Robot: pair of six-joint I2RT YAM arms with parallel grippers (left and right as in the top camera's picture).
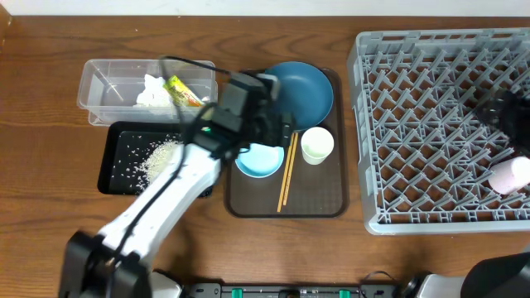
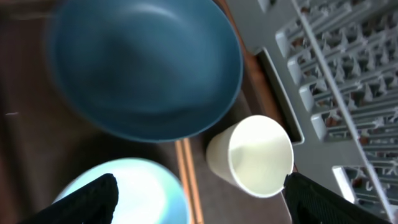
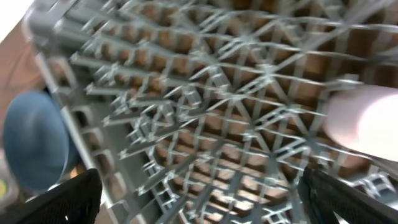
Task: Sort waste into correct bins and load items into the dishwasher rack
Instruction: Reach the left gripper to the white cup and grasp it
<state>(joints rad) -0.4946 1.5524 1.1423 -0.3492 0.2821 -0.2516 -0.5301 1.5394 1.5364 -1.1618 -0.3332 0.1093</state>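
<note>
My left gripper goes to the pale cup next and closes on the cup's rim (image 1: 303,143) (image 2: 231,160) next to the chopsticks.
My left gripper (image 1: 280,128) is open and empty over the brown serving tray, between the dark blue plate (image 1: 302,89) and the light blue bowl (image 1: 258,161). In the left wrist view the open jaws (image 2: 199,185) frame the plate (image 2: 143,68), the bowl (image 2: 140,193), the pale cup (image 2: 252,155) and the chopsticks (image 2: 186,177). The cup (image 1: 317,145) and chopsticks (image 1: 286,172) lie on the tray. My right gripper (image 1: 502,116) (image 3: 199,186) is open and empty over the grey rack (image 1: 431,124). The pink cup (image 1: 508,175) (image 3: 367,118) lies in the rack.
The clear tub (image 1: 103,83) at the back left holds the white tissue (image 1: 151,91) and the yellow-green wrapper (image 1: 184,91). The black tray (image 1: 116,170) in front of it holds rice grains (image 1: 157,159). The brown serving tray (image 1: 319,194) sits beside the rack.
</note>
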